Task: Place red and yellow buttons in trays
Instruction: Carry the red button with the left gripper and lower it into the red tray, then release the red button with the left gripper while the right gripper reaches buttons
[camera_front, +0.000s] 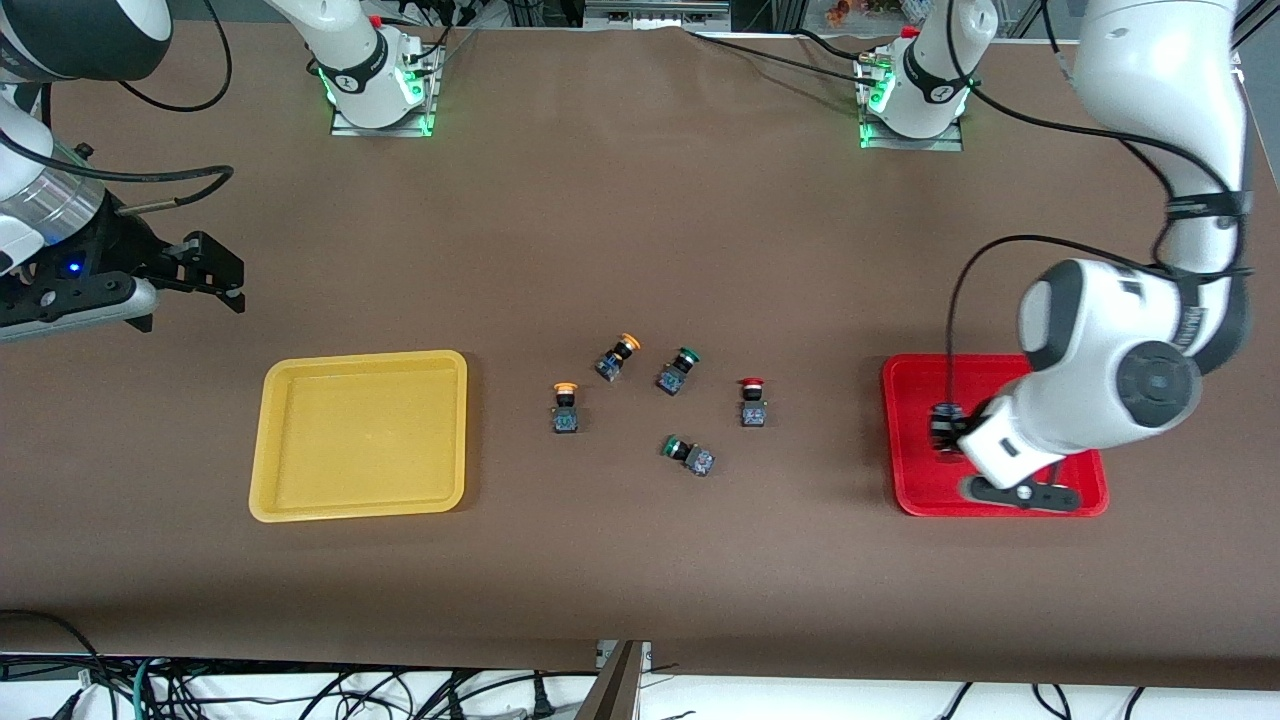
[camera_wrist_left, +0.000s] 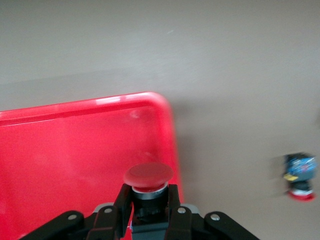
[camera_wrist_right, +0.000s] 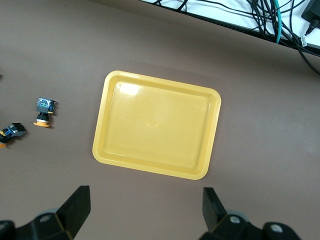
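Observation:
Next, I will lower the red-capped button, still held high, and release it from my left gripper inside the red tray (camera_front: 1060, 418), near the rim farthest from the yellow tray.
My left gripper (camera_front: 948, 428) is shut on a red-capped button (camera_wrist_left: 148, 175), high over the red tray (camera_front: 915, 400), near the rim that faces the table's middle. The tray also shows in the left wrist view (camera_wrist_left: 75, 150). A second red button (camera_front: 752, 400) lies on the cloth between the trays and shows in the left wrist view (camera_wrist_left: 300, 175). Two orange-capped buttons (camera_front: 617, 357) (camera_front: 565, 407) lie nearer the yellow tray (camera_front: 360, 435). My right gripper (camera_front: 215, 275) is open and empty above the cloth beside the yellow tray (camera_wrist_right: 157, 125).
Two green-capped buttons (camera_front: 678, 370) (camera_front: 688, 454) lie among the others in the table's middle. The yellow tray holds nothing. Brown cloth covers the table. Cables hang past the table edge nearest the front camera.

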